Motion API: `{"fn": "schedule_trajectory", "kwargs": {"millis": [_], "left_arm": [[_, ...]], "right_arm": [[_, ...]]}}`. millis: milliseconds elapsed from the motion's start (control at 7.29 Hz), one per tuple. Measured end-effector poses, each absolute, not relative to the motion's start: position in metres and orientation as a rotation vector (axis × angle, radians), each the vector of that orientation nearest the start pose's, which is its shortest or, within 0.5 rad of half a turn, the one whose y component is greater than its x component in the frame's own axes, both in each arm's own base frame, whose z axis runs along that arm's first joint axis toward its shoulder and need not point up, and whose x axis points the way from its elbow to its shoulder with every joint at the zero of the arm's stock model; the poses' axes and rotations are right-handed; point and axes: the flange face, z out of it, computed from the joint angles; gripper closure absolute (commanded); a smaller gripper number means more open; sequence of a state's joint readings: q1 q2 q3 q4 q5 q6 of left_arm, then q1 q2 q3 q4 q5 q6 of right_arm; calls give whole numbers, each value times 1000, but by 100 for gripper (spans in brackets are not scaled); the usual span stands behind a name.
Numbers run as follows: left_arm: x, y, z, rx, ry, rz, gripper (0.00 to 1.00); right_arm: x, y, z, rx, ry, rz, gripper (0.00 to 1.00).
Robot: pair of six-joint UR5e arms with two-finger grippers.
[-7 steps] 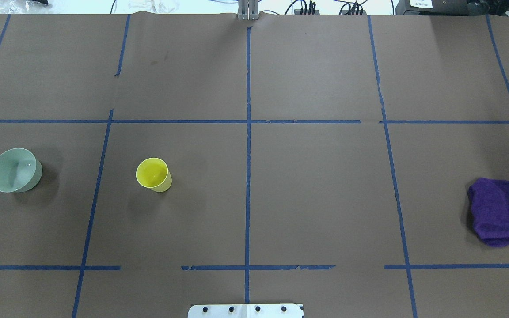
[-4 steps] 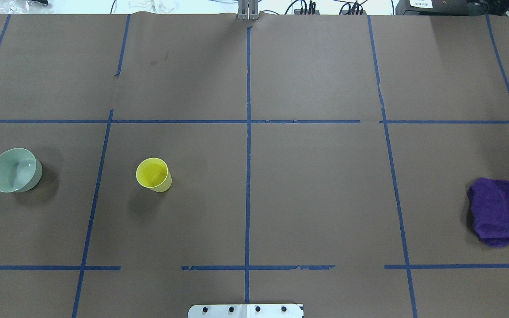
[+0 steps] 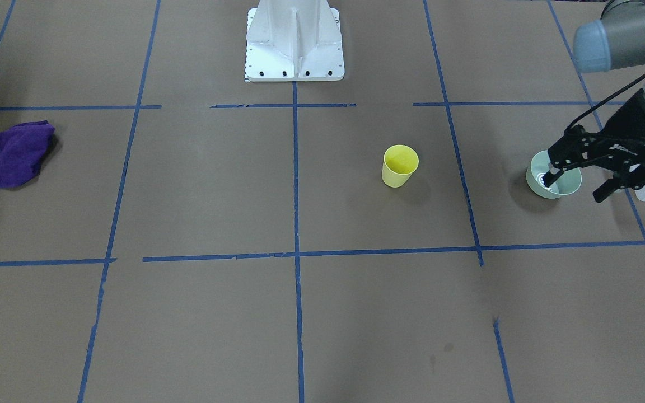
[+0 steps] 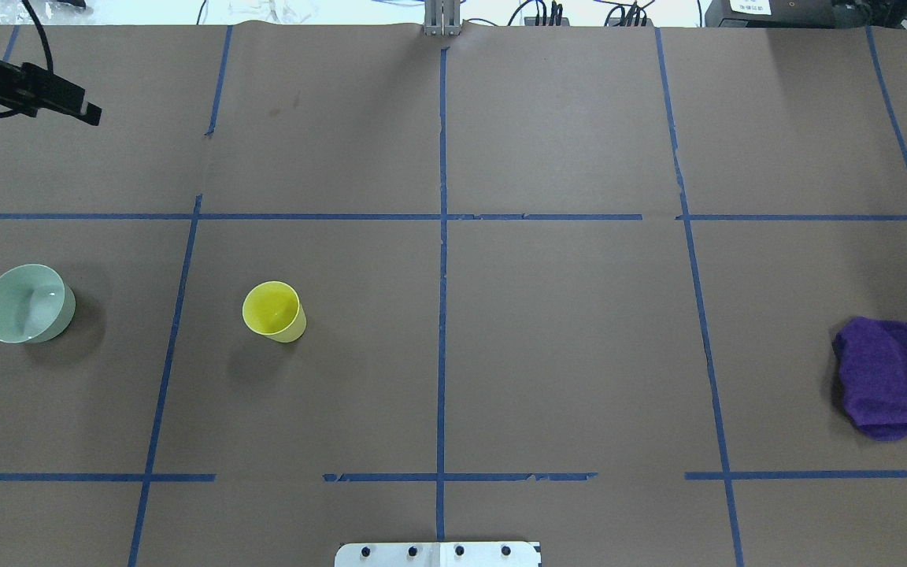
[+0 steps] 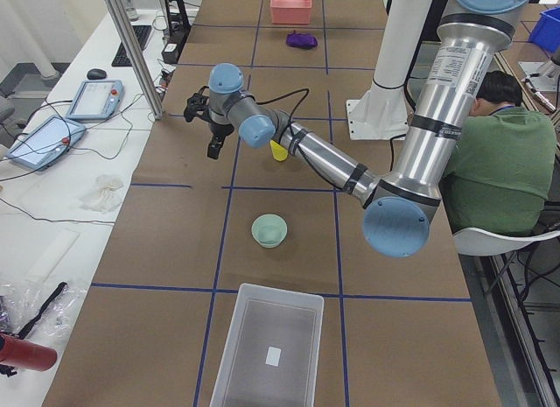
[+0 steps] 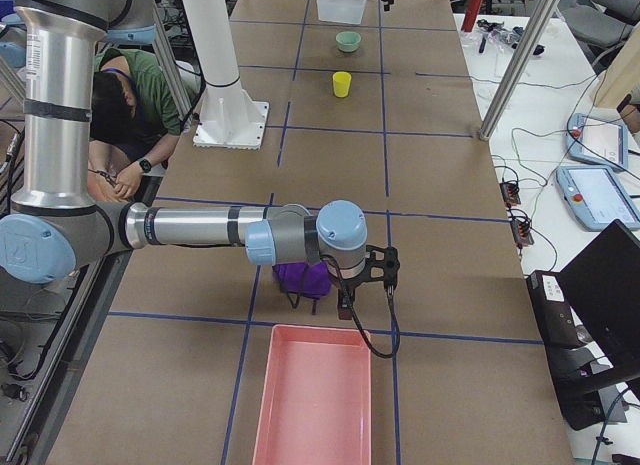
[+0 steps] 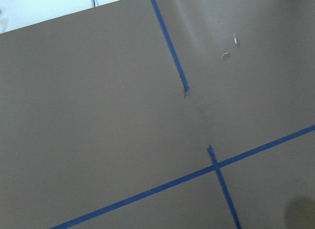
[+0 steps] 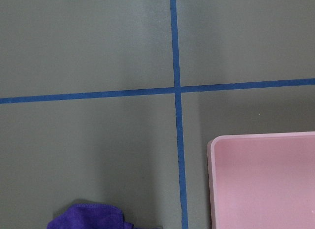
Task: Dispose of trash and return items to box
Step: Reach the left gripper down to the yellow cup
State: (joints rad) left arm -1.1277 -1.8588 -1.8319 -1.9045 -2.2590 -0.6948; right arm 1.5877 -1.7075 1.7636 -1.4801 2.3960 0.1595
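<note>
The yellow cup is next: my left gripper should move to it and close on the cup's rim (image 3: 417,164), on the side toward the pale green bowl.
The trash, a purple cloth bundle (image 4: 882,378), lies at the table's right end, next to the pink tray (image 6: 315,395). The yellow cup (image 4: 273,310) stands upright left of centre. Left of it sits the pale green bowl (image 4: 27,303). The translucent box (image 5: 271,346) stands past the bowl at the left end. My left gripper (image 3: 573,188) hangs open and empty above the table; overhead it lies beyond the bowl, towards the far edge. My right gripper (image 6: 365,283) hovers just beyond the purple cloth near the tray; it is open.
The white robot base (image 3: 294,39) stands at the near middle edge. A person (image 5: 499,136) sits beside the base. Tablets and cables lie on the side bench (image 5: 61,127) past the far edge. Blue tape lines grid the brown tabletop.
My left gripper has come into the overhead view at its top left corner. The bowl, cup and purple cloth have not moved.
</note>
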Motion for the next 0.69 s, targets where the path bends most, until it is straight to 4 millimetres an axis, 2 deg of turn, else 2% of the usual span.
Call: {"fn": "schedule_trajectory", "kwargs": {"millis": [274,411,549,686], "left_arm": [[265,-512,315,303,1026,-12,0],[302,-491,310,269,1028,-46,0],[334,-471,311,244,1019,-59,1],[357,-456,316,222,1003,-58,2]], "right_arm": [[68,-441,613,80,-832,105,0],[68,-441,613,80,-832,105,0],[68,-441,612,81,-832,105,0],[68,-441,611,82,-832,104,0]]}}
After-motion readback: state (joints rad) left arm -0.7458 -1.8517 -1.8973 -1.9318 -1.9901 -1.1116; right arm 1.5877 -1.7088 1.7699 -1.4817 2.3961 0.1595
